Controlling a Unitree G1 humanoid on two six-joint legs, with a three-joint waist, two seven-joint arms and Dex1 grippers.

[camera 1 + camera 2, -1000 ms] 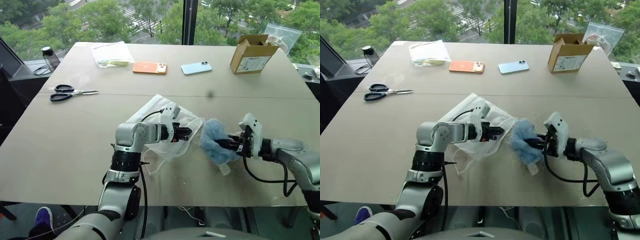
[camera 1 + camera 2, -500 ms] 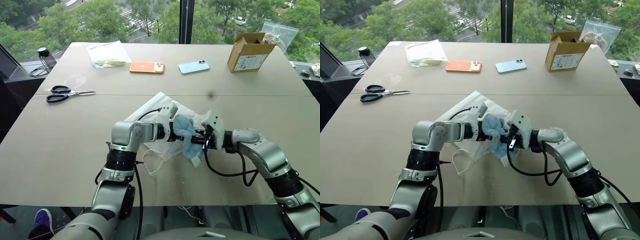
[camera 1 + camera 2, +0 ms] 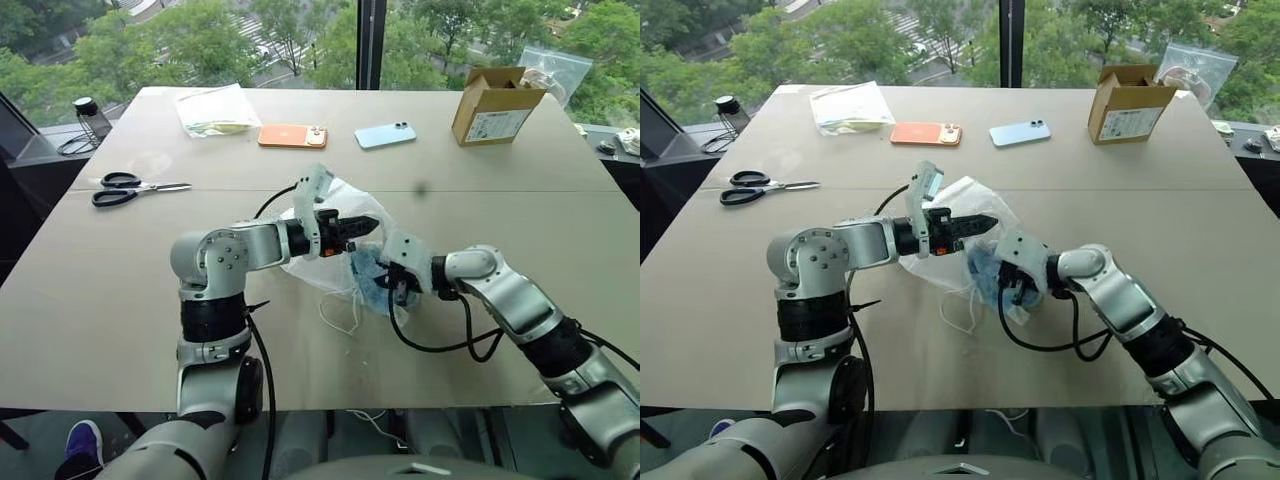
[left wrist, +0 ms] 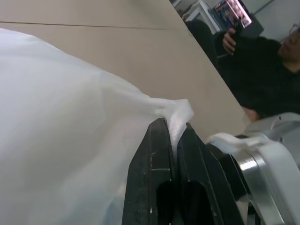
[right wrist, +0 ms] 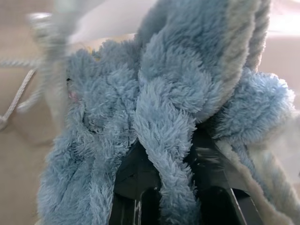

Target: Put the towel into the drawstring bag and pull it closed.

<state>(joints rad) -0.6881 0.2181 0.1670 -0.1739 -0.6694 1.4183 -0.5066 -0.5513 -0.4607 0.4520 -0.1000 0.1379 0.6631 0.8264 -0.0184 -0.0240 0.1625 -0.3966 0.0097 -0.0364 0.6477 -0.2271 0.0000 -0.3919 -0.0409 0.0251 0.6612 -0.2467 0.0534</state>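
Next, my right gripper lets go of the light-blue plush toy inside the white drawstring bag (image 3: pixel 376 226), just past the bag's rim that my left gripper holds.
My left gripper (image 3: pixel 352 222) is shut on the upper rim of the translucent white drawstring bag (image 3: pixel 318 238), holding it above the table; in the left wrist view the black fingers (image 4: pixel 157 154) pinch a fold of the white fabric. The light-blue fluffy plush toy sits at the bag's mouth, partly veiled by the thin fabric. My right gripper (image 3: pixel 388 278) is shut on a part of the plush toy, just right of the bag. White cords (image 3: pixel 340 315) dangle onto the table below the bag.
Scissors (image 3: pixel 140 187) lie at the left. Along the far side are a clear pouch with yellowish papers (image 3: pixel 215 108), an orange phone (image 3: pixel 293 135), a blue phone (image 3: pixel 389 135), a cardboard box (image 3: pixel 495 103) and a zip bag (image 3: pixel 560 68). A person (image 4: pixel 262 70) is off to the right of the table.
The left gripper has lifted the bag's rim off the table. The right gripper has carried the plush toy left, from beside the bag to its mouth.
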